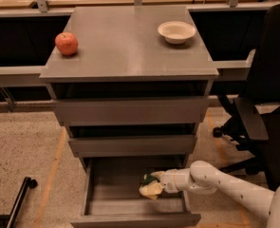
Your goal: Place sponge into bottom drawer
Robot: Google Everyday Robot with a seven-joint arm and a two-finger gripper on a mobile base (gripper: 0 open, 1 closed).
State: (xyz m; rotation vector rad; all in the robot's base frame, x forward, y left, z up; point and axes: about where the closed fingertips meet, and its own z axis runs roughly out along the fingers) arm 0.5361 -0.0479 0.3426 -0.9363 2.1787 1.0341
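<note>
My gripper needs to release the sponge on the inside of the bottom drawer (145, 186), close to the middle of that drawer.
The bottom drawer (101, 203) of the grey cabinet is pulled out, a shallow grey tray. My white arm reaches in from the right, and the gripper (154, 184) is low inside the drawer at its right side. It is shut on the sponge (150, 190), whose dark green layer is on top and pale yellow foam below. The sponge is at or just above the drawer floor; I cannot tell whether it touches.
A red apple (66, 43) sits on the cabinet top at left and a white bowl (176, 31) at right. The two upper drawers (130, 110) are slightly open. A black office chair (267, 113) stands close at right. A black bar (17, 201) lies on the floor at left.
</note>
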